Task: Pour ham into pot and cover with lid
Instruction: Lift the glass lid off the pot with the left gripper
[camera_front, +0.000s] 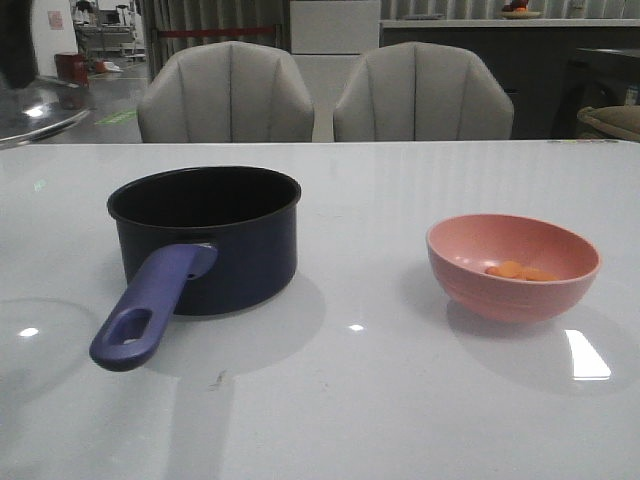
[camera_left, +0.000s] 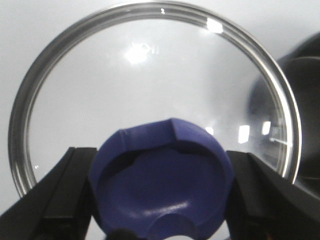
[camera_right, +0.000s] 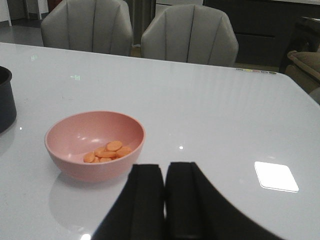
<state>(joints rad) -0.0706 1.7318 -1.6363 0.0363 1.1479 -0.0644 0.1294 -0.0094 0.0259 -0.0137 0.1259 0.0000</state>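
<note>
Next, my left gripper lets go of the glass lid on the bare white table (camera_front: 8, 288) next to the dark navy pot.
The dark navy pot (camera_front: 205, 240) stands on the white table, its purple-blue handle (camera_front: 150, 305) pointing to the front left; its inside looks empty. The ham (camera_front: 515, 270), a few orange pieces, lies in the pink bowl (camera_front: 512, 265) to the right. My left gripper (camera_left: 161, 190) is shut on the blue knob (camera_left: 162, 175) of the glass lid (camera_left: 150, 75), held in the air left of the pot; the lid's rim shows at the front view's upper left (camera_front: 40, 120). My right gripper (camera_right: 165, 172) is shut and empty, just in front and right of the bowl (camera_right: 95, 142).
Two grey chairs (camera_front: 325, 95) stand behind the table's far edge. The pot's edge shows blurred in the left wrist view (camera_left: 305, 100) and at the side of the right wrist view (camera_right: 5, 97).
</note>
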